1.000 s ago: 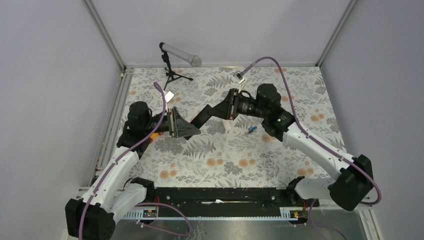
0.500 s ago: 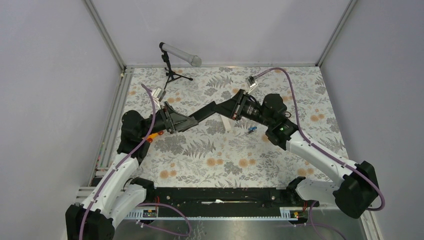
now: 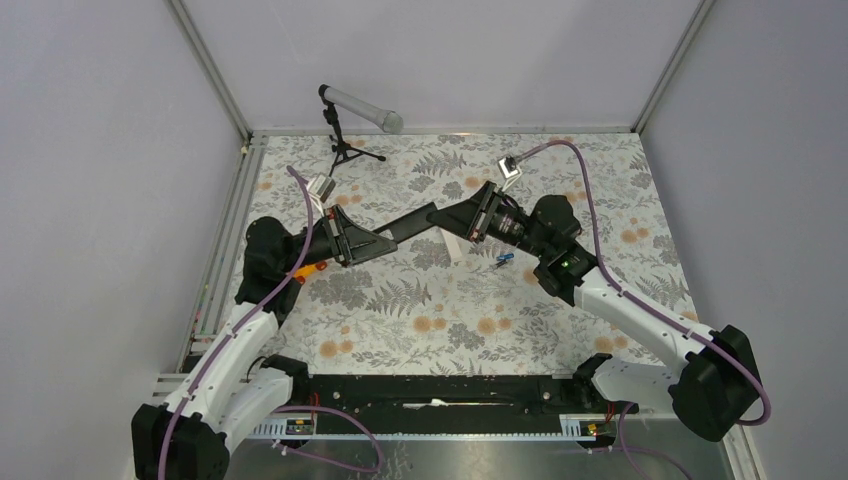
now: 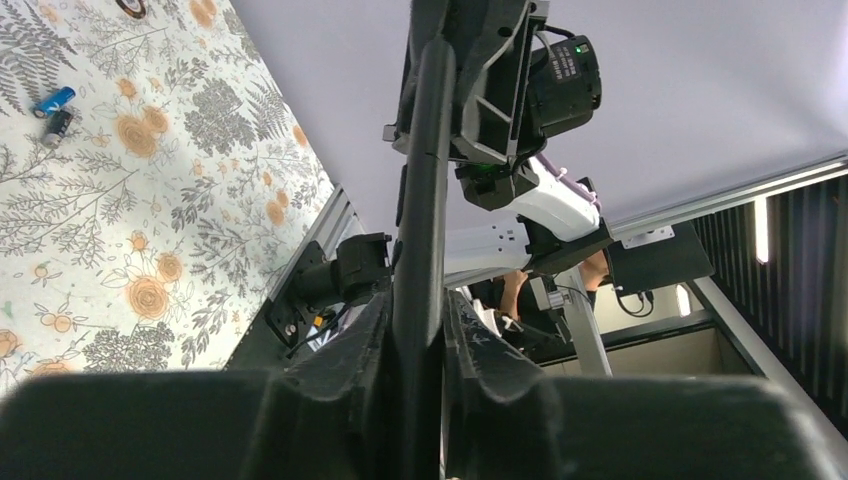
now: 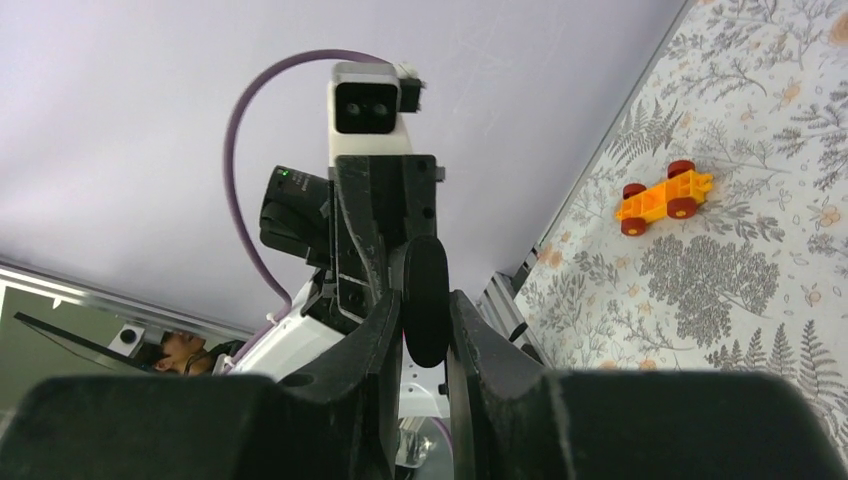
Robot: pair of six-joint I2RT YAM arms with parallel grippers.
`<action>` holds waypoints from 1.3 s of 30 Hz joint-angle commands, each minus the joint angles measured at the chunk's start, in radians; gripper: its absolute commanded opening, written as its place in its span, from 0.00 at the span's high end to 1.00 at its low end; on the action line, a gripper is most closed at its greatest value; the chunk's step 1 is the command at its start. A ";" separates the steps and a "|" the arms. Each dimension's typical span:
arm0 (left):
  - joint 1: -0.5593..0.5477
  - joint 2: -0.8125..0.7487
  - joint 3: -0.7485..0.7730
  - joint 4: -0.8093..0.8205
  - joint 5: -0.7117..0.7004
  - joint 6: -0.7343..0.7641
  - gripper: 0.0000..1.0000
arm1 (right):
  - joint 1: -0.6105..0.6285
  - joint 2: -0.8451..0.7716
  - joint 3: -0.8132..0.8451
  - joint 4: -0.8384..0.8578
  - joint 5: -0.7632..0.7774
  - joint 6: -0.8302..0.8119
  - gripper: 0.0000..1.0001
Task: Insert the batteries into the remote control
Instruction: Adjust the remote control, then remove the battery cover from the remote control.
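The robot's right gripper pinches only the rounded tip of the remote control, so it should open and grip farther [image 3: 412, 222] along the body before it pulls the cover off.
The black remote control [image 3: 412, 222] hangs above the table, stretched between my two arms. My left gripper [image 3: 372, 243] is shut on its left end; in the left wrist view the remote control [image 4: 425, 170] runs up out of the left gripper [image 4: 420, 315], both pads pressed on it. My right gripper [image 3: 468, 216] is shut on the other end, whose rounded tip [image 5: 426, 300] sits between the right gripper's [image 5: 427, 305] fingers. Two small batteries [image 3: 503, 260] lie on the floral cloth below the right wrist, one blue [image 4: 52, 100] and one dark [image 4: 57, 123].
An orange toy car [image 5: 665, 197] with red wheels sits on the cloth by the left arm [image 3: 312, 267]. A white strip [image 3: 451, 248] lies under the remote. A microphone on a small tripod [image 3: 345, 125] stands at the back left. Metal rails edge the table.
My left gripper came in from wide open and shut on the remote's left end. The right arm shifted a little right and back, carrying the remote with it.
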 commanded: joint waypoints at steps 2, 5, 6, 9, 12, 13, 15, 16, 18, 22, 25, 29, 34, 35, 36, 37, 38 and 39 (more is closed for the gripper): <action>-0.001 0.015 0.062 0.029 0.005 0.043 0.99 | -0.004 -0.019 -0.009 0.033 -0.075 -0.054 1.00; 0.000 0.015 0.066 0.025 0.043 0.084 1.00 | -0.003 -0.024 0.003 -0.015 -0.112 -0.103 0.94; -0.001 0.014 0.070 0.020 0.063 0.099 1.00 | -0.003 -0.023 0.010 -0.029 -0.129 -0.121 0.87; -0.001 0.014 0.075 0.013 0.130 0.119 1.00 | -0.003 0.004 0.047 -0.050 -0.223 -0.165 0.37; -0.001 -0.002 0.074 -0.017 0.167 0.150 1.00 | -0.002 0.068 0.110 -0.050 -0.361 -0.189 0.25; -0.001 -0.004 0.075 -0.033 0.175 0.162 1.00 | -0.003 0.089 0.124 -0.037 -0.396 -0.188 0.24; -0.001 -0.012 0.079 -0.062 0.189 0.185 1.00 | -0.003 0.119 0.143 -0.014 -0.448 -0.187 0.23; -0.001 -0.013 0.080 -0.070 0.198 0.193 1.00 | -0.002 0.132 0.154 -0.021 -0.461 -0.195 0.23; -0.002 -0.014 0.084 -0.090 0.201 0.206 1.00 | 0.002 0.157 0.185 -0.042 -0.496 -0.216 0.23; -0.002 -0.007 0.100 -0.112 0.194 0.216 1.00 | 0.013 0.191 0.215 -0.078 -0.520 -0.243 0.27; -0.001 -0.004 0.109 -0.128 0.184 0.222 1.00 | 0.017 0.197 0.214 -0.103 -0.511 -0.258 0.36; -0.001 -0.008 0.115 -0.129 0.197 0.223 1.00 | 0.017 0.203 0.219 -0.187 -0.444 -0.280 0.55; 0.001 -0.022 0.146 -0.140 0.220 0.233 1.00 | -0.004 0.188 0.159 -0.187 -0.347 -0.273 0.71; 0.002 -0.026 0.152 -0.141 0.223 0.234 1.00 | -0.018 0.183 0.138 -0.166 -0.351 -0.257 0.73; 0.002 -0.029 0.157 -0.143 0.227 0.237 1.00 | -0.033 0.179 0.120 -0.146 -0.361 -0.242 0.74; 0.004 -0.032 0.162 -0.149 0.235 0.242 1.00 | -0.047 0.174 0.105 -0.127 -0.374 -0.232 0.75; 0.004 -0.032 0.169 -0.169 0.244 0.259 1.00 | -0.058 0.170 0.096 -0.116 -0.387 -0.229 0.76; 0.005 -0.033 0.178 -0.204 0.254 0.284 1.00 | -0.067 0.165 0.092 -0.113 -0.396 -0.231 0.77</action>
